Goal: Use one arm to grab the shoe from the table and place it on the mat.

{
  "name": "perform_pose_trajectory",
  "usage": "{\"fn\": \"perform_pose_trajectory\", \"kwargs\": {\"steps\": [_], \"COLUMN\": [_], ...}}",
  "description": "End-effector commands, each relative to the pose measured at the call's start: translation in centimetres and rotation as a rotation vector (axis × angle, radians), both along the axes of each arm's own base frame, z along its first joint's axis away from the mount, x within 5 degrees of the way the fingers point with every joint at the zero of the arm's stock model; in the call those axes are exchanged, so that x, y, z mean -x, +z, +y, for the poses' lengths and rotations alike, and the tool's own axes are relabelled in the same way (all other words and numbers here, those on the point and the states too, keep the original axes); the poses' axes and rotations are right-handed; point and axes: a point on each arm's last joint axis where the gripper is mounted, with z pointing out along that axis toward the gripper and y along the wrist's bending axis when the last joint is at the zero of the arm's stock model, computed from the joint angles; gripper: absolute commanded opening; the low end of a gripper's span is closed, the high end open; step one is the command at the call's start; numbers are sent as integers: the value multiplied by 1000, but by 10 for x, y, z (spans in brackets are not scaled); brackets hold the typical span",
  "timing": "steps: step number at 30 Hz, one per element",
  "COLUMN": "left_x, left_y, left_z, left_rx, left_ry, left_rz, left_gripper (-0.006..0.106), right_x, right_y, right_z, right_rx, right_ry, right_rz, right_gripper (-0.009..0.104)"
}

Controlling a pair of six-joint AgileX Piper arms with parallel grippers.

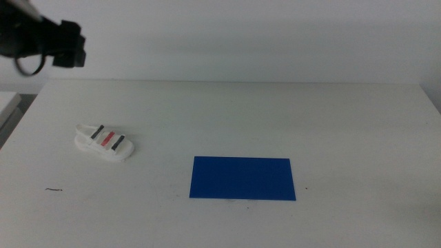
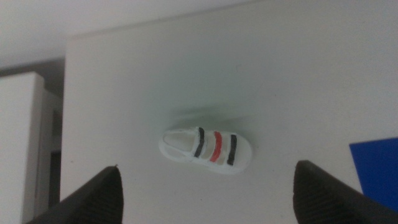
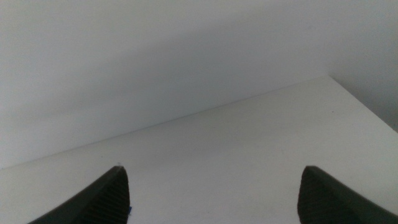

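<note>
The robot's left gripper should close across the white shoe at the dark grey strap (image 1: 98,132) (image 2: 199,142) next to the shoe's opening.
The small white shoe (image 1: 103,142) with two dark grey straps and one red strap lies on the left part of the white table (image 1: 275,110). The dark blue mat (image 1: 242,178) lies flat near the table's middle front, well to the shoe's right. My left gripper (image 1: 69,43) hangs high over the table's far left corner, apart from the shoe. In the left wrist view the left gripper (image 2: 208,167) is open, with the shoe (image 2: 207,149) below between its jaws and a corner of the mat (image 2: 376,171) at the side. My right gripper (image 3: 212,168) is open and holds nothing, out of the middle view.
A small dark scratch mark (image 1: 54,189) shows near the table's front left. A white surface (image 1: 7,103) stands just beyond the table's left edge. The right wrist view shows only bare tabletop (image 3: 249,155) and a grey wall.
</note>
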Motion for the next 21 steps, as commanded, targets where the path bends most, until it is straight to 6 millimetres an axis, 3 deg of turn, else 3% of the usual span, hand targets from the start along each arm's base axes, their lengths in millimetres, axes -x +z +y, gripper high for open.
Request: {"fn": "perform_pose_trajectory", "kwargs": {"steps": [1,7,14,21], "left_x": [-17,-48,-62,-84], "left_y": [0,-8,-24,-55], "left_z": [-3,-6,-8,-2], "left_rx": [5,-21,10,132], "left_ry": [22,28,82,434], "left_rz": [40,82,111,150], "left_gripper": [94,94,94,94], "right_x": [0,0,0,0], "right_y": [0,0,0,0], "right_z": [0,0,0,0], "right_rx": [14,14,14,14], "right_ry": [0,0,0,0], "right_rz": [-11,-11,-11,-11], "right_gripper": [79,79,79,79]}}
